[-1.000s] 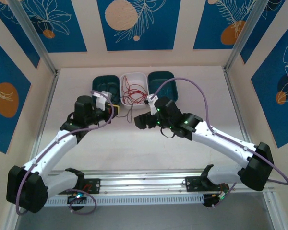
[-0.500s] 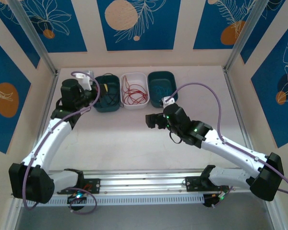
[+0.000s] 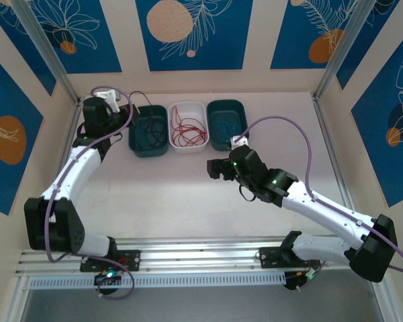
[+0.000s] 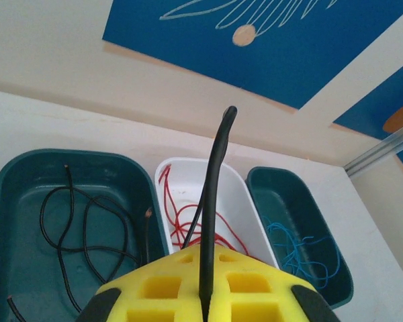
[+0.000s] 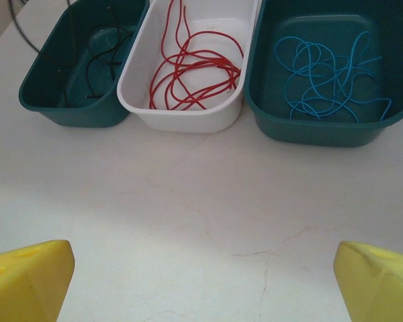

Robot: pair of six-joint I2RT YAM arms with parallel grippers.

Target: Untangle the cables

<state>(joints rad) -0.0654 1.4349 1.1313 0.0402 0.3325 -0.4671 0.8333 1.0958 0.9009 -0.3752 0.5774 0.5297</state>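
Note:
The black loops [image 3: 151, 133] [image 4: 91, 248] are in the teal bin, beside the white bin. Next, my left gripper lets go of the black cable over them, in the teal bin.
My left gripper [image 3: 123, 109] hangs at the back left, beside the left teal bin [image 3: 136, 151]. It is shut on a black cable [image 4: 215, 174], which sticks up from between the yellow fingers [image 4: 154, 295]. The cable's lower part trails toward that bin, where more black cable [image 4: 67, 221] lies in loops. Red cable [image 5: 195, 70] lies in the white bin [image 5: 188, 122], and blue cable [image 5: 329, 74] in the right teal bin [image 5: 322, 132]. My right gripper [image 3: 213, 168] hovers open over bare table in front of the bins, its yellow fingertips [image 5: 27, 275] wide apart with nothing between them.
The three bins stand in a row along the back of the white table [image 3: 188, 194]. Metal frame posts [image 3: 47, 54] and side walls close in the workspace. A lavender cable [image 3: 282, 124] arcs over the right arm.
My left gripper has swung from the table's middle to the back left, carrying the black cable toward the left bin. The right gripper drew back to the right, then held still.

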